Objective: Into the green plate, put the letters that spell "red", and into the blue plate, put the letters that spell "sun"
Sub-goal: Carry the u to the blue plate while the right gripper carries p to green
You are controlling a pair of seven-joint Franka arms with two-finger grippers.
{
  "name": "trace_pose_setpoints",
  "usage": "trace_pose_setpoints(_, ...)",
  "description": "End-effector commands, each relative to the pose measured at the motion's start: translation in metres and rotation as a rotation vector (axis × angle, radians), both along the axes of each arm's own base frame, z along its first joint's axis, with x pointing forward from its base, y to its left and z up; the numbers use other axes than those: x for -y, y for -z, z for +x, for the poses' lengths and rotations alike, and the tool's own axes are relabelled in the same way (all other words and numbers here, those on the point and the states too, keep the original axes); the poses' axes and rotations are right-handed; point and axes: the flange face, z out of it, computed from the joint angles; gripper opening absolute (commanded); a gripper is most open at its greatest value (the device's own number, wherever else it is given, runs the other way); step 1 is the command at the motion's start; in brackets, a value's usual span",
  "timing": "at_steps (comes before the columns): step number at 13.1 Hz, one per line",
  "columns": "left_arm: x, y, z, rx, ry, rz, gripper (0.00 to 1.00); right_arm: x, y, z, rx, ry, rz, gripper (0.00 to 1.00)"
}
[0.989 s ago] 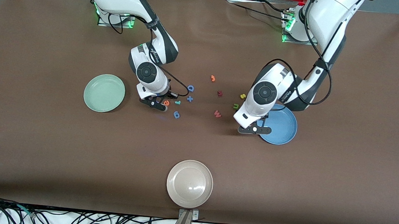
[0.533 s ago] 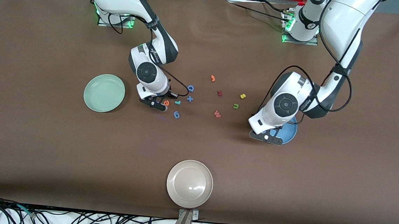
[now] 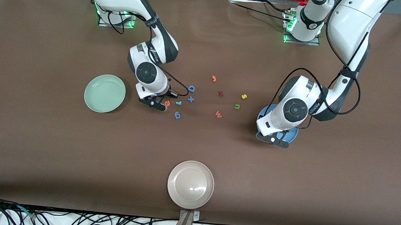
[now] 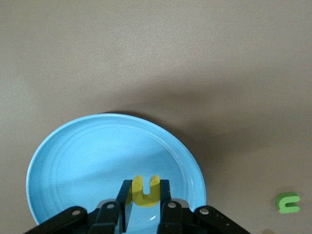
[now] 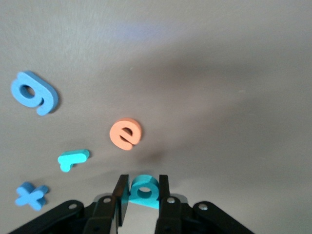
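Next, I let go of the teal "d", now low over the table, with my right gripper, setting it free close to the middle of the empty green plate (image 3: 102, 93).
My left gripper (image 3: 272, 139) hangs over the blue plate (image 3: 293, 134), shut on the yellow "u" (image 4: 146, 190), which shows between its fingers above the plate's floor (image 4: 73, 161). The green "n" (image 3: 237, 106) and yellow "s" (image 3: 244, 96) lie on the table beside that plate, toward the middle. My right gripper (image 3: 156, 104) is low over the table, shut on the teal "d" (image 5: 144, 191). The orange "e" (image 3: 167, 103) and teal "r" (image 3: 179, 103) lie just beside it. The green plate (image 3: 104, 93) holds nothing.
A blue plus (image 3: 191, 99), blue "D" (image 3: 191, 88) and blue "q"-like letter (image 3: 177, 115) lie near the right gripper. An orange letter (image 3: 214, 79), a dark red letter (image 3: 221, 93) and a red "w" (image 3: 218, 114) lie mid-table. A beige plate (image 3: 190, 184) sits near the front edge.
My left arm has swung from beside the "n" and "s" to over the blue plate, carrying the yellow "u". The right arm has barely moved.
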Motion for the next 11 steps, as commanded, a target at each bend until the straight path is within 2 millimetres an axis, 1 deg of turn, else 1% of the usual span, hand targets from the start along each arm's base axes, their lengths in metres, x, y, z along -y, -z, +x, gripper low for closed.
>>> trace_pose_setpoints(1, -0.013, 0.0, 0.002, -0.001, 0.044, 0.021, 0.18, 0.025, -0.056, 0.019, -0.04, 0.01, -0.015, 0.07)
trace_pose_setpoints(2, -0.014, 0.002, 0.002, -0.005, 0.059, 0.019, 0.18, 0.04, -0.069, 0.028, -0.064, 0.003, -0.027, 0.07)
trace_pose_setpoints(3, -0.018, 0.002, 0.003, -0.008, 0.068, 0.017, 0.18, 0.056, -0.086, 0.037, -0.076, -0.015, -0.027, 0.07)
trace_pose_setpoints(5, -0.021, 0.008, 0.003, -0.017, 0.076, 0.015, 0.19, 0.103, -0.107, 0.053, -0.111, -0.071, -0.027, 0.08)
trace_pose_setpoints(6, -0.021, 0.011, 0.001, -0.022, 0.078, 0.014, 0.19, 0.132, -0.113, 0.06, -0.126, -0.105, -0.021, 0.07)
trace_pose_setpoints(7, -0.023, 0.013, 0.001, -0.024, 0.075, 0.014, 0.19, 0.165, -0.115, 0.067, -0.139, -0.151, -0.011, 0.08)
trace_pose_setpoints(8, -0.023, 0.019, 0.0, -0.031, 0.076, 0.013, 0.22, 0.202, -0.114, 0.074, -0.151, -0.202, 0.003, 0.07)
trace_pose_setpoints(9, -0.023, 0.027, -0.002, -0.042, 0.08, 0.014, 0.22, 0.24, -0.111, 0.079, -0.155, -0.228, 0.012, 0.08)
trace_pose_setpoints(10, -0.023, 0.036, -0.003, -0.053, 0.08, 0.013, 0.23, 0.266, -0.105, 0.08, -0.163, -0.252, 0.023, 0.08)
trace_pose_setpoints(11, -0.023, 0.038, -0.003, -0.052, 0.081, 0.011, 0.26, 0.288, -0.091, 0.078, -0.181, -0.248, 0.031, 0.08)
